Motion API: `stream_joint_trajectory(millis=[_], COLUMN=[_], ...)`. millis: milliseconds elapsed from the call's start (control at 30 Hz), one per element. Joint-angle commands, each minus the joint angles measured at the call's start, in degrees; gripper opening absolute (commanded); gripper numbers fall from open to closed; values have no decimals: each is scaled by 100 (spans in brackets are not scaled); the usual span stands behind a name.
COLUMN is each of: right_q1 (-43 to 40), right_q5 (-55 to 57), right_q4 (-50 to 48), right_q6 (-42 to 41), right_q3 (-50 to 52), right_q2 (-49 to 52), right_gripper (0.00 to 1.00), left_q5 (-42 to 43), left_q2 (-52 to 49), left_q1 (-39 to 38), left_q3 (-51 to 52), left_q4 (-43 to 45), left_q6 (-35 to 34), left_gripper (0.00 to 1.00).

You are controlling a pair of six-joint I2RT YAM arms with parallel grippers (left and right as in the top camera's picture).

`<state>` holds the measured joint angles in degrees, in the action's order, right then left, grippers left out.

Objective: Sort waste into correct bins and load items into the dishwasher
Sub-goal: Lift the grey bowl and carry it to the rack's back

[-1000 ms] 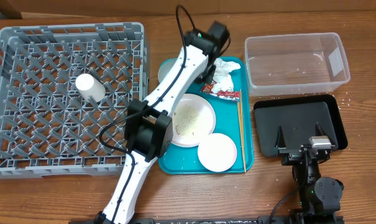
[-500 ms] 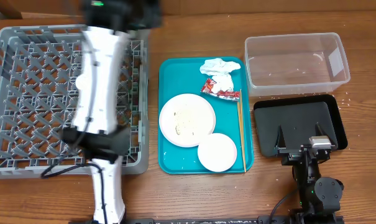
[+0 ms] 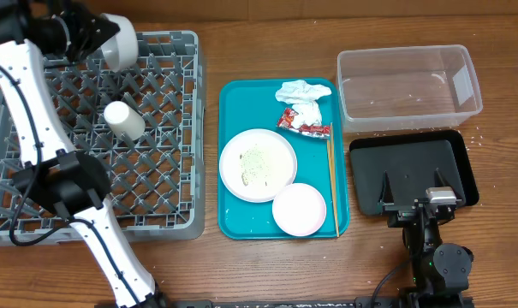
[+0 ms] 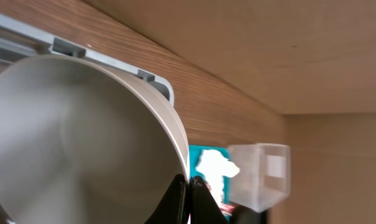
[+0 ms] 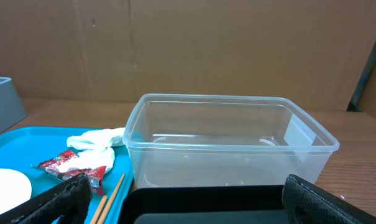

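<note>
Next, I let go of the white bowl with my left gripper in the grey dishwasher rack [image 3: 125,74], just behind the white cup. The bowl is now held over the rack.
My left gripper [image 3: 98,36] is shut on the rim of a white bowl [image 3: 120,39], holding it over the middle of the far edge of the grey dishwasher rack [image 3: 169,218]. In the left wrist view the fingers pinch the rim of the bowl [image 4: 82,137]. A white cup [image 3: 123,120] lies in the rack. On the teal tray [image 3: 235,224] are a large plate [image 3: 259,164] with rice scraps, a smaller plate [image 3: 299,209], a crumpled napkin [image 3: 300,92], a sauce packet [image 3: 303,126] and chopsticks [image 3: 331,184]. My right gripper [image 5: 188,204] is open above the black tray [image 3: 413,167].
The clear tub [image 3: 408,85] stands at the far right, just behind the black tray. A few white crumbs lie on the wooden table [image 3: 498,248] around the two bins. A cardboard wall [image 5: 237,43] closes off the back.
My left arm has swung from the far end of the teal tray across the rack to the middle of its far edge, carrying the bowl. The right arm has not moved.
</note>
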<state>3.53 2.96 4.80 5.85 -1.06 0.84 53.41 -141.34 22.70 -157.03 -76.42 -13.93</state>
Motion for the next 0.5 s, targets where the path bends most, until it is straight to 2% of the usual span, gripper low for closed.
stream_joint_trajectory(millis=[0,233,467], right_q1=[37,37,37], right_q5=[-9,-9,-9], right_q4=[-22,-22,-22], right_q6=[-2,-2,-2], right_q3=[61,61,61], right_q2=[-68,-68,-66], right_gripper=[100,100,100], left_q5=[1733,2553,2568], left_q2=[-380,-942,-1080], left_q1=[210,273,310], left_q3=[35,35,35], left_q4=[20,17,20], left_q6=[446,520,538], left_gripper=[4,4,4])
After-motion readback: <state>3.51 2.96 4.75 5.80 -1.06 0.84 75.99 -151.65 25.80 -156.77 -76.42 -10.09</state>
